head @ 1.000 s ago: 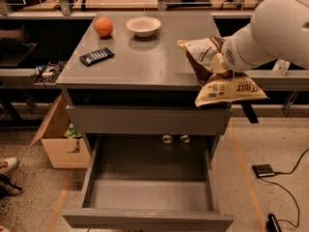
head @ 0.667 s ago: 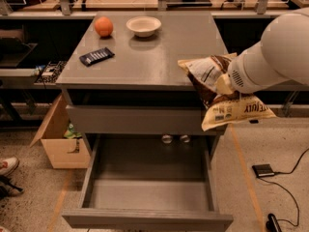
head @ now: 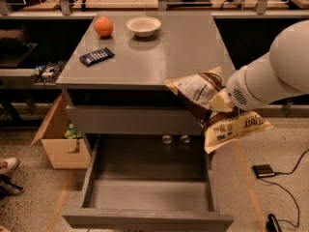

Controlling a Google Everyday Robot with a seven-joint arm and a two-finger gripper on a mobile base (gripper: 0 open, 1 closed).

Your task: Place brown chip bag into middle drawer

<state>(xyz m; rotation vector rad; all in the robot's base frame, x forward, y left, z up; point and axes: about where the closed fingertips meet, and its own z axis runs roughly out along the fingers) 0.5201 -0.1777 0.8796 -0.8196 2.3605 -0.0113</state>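
Next, the gripper releases the brown chip bag in the middle drawer's front corner (head: 192, 189), on the side toward the black device.
The brown chip bag (head: 202, 92), dark brown with a white label panel and a yellow band, hangs in the air at the cabinet's right front corner. My gripper (head: 218, 102) is shut on its middle, at the end of the big white arm (head: 270, 79) that reaches in from the right. The bag is at the height of the closed drawer front (head: 130, 120) and over the right wall of the middle drawer. The middle drawer (head: 145, 192) is pulled out wide below, and its grey floor is bare but for two small shiny round things at the back.
On the cabinet top (head: 174, 52) lie an orange (head: 103, 26), a white bowl (head: 144, 25) and a dark blue wrapped bar (head: 96, 56). A cardboard box (head: 58, 141) stands left of the cabinet. A black device (head: 264, 170) and cables lie on the floor at the right.
The arm has carried the chip bag down and toward the camera, from beside the cabinet top's right edge to in front of the cabinet, above the open drawer's right side.
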